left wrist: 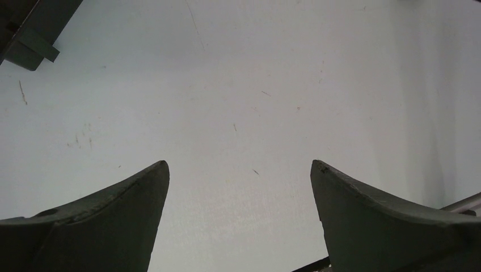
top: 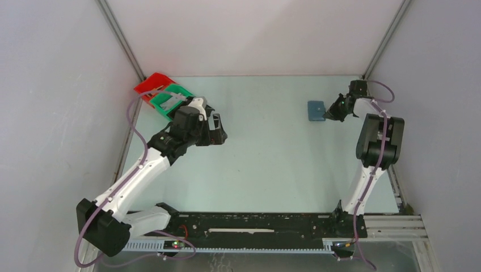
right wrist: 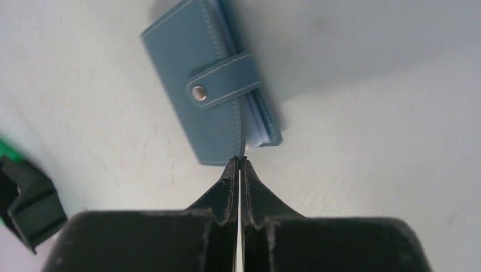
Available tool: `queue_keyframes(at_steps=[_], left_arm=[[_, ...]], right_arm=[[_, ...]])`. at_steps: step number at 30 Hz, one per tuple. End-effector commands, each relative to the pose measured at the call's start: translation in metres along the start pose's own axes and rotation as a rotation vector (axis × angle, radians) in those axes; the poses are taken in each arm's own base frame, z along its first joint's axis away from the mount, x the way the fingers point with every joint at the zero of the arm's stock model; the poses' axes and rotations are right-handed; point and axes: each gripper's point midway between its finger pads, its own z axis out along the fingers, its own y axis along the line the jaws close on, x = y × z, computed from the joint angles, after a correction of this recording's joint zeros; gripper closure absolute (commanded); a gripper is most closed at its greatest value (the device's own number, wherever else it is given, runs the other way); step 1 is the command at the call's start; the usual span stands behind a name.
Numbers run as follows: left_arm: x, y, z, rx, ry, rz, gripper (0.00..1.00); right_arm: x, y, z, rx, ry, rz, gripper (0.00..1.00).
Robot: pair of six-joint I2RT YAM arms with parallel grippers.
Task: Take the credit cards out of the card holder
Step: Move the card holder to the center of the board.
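Note:
My right gripper is on the card holder's corner and the strap is snapped shut, so my right gripper will put the card holder down in the middle of the table, then take the strap (right wrist: 225,80).
The slate-blue card holder (top: 315,110) lies on the table at the back right, folded, its strap snapped down (right wrist: 224,85). Pale edges of the clear plastic sleeves (right wrist: 256,135) peek out between its covers. My right gripper (top: 329,116) sits at the holder's right side. In the right wrist view its tips (right wrist: 239,161) are pressed together right at the near corner of the holder (right wrist: 198,85), where the top cover's edge runs in between them. My left gripper (top: 220,129) hovers over bare table at the left, jaws wide (left wrist: 238,164) with nothing between them.
A red bin (top: 152,83) and a green bin (top: 170,102) stand at the back left corner, just behind the left arm. A black bin (right wrist: 25,209) shows at the left edge of the right wrist view. Grey walls close the table on three sides.

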Motion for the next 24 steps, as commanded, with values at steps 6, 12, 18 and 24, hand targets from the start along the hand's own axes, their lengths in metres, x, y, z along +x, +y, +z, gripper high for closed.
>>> queue_keyframes(at_steps=[6,12,18,24], left_arm=[[-0.007,-0.008,-0.001,0.025,-0.024,-0.016,0.00],[0.006,-0.013,0.007,0.051,0.038,-0.044,0.00],[0.014,-0.011,0.010,0.044,0.063,-0.055,0.00],[0.010,0.004,0.015,-0.064,0.051,-0.083,0.00]], right_arm=[[0.132,0.091,-0.076,-0.154,0.008,-0.092,1.00],[0.248,0.112,-0.095,-0.184,0.072,-0.157,1.00],[0.322,0.099,-0.094,-0.154,0.142,-0.136,1.00],[0.327,0.093,-0.105,-0.148,0.125,-0.329,0.50]])
